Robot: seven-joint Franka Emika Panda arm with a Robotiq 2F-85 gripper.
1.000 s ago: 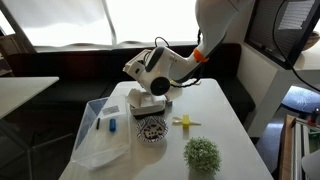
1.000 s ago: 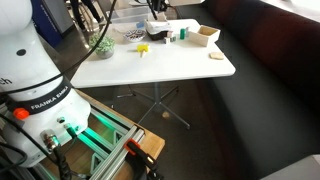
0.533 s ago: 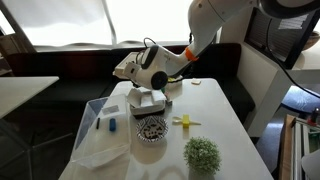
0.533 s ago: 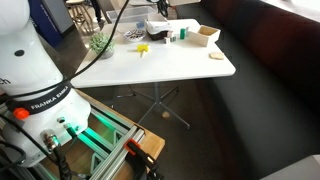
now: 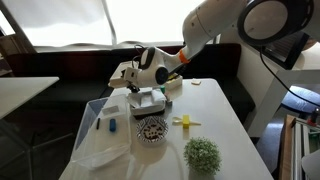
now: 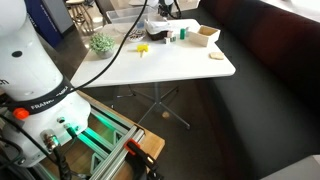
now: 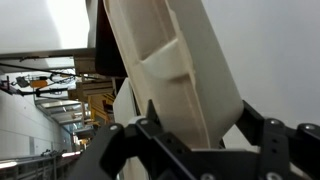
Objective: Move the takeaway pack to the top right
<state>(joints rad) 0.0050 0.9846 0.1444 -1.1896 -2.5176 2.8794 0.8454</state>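
The gripper will release the takeaway pack at the white table's far edge [image 5: 122,88], just behind the clear plastic tray.
My gripper [image 5: 143,68] is shut on the takeaway pack [image 5: 123,72], a plain white clamshell box. I hold it tilted in the air above the back of the white table [image 5: 220,110]. In the wrist view the pack [image 7: 170,60] fills the middle of the picture, and the two black jaws [image 7: 196,128] clamp its lower edge. In an exterior view the gripper [image 6: 160,18] is small at the far end of the table, and the pack cannot be made out there.
Below the gripper are a small white tub [image 5: 148,100] and a patterned bowl [image 5: 151,129]. A clear plastic tray with a blue item [image 5: 103,132] lies beside them. A yellow item [image 5: 183,121] and a green plant [image 5: 202,155] are nearer the front. A dark bench [image 5: 60,92] runs behind the table.
The arm has swung leftward and a little farther back in the exterior view, and the white pack has come down with the gripper.
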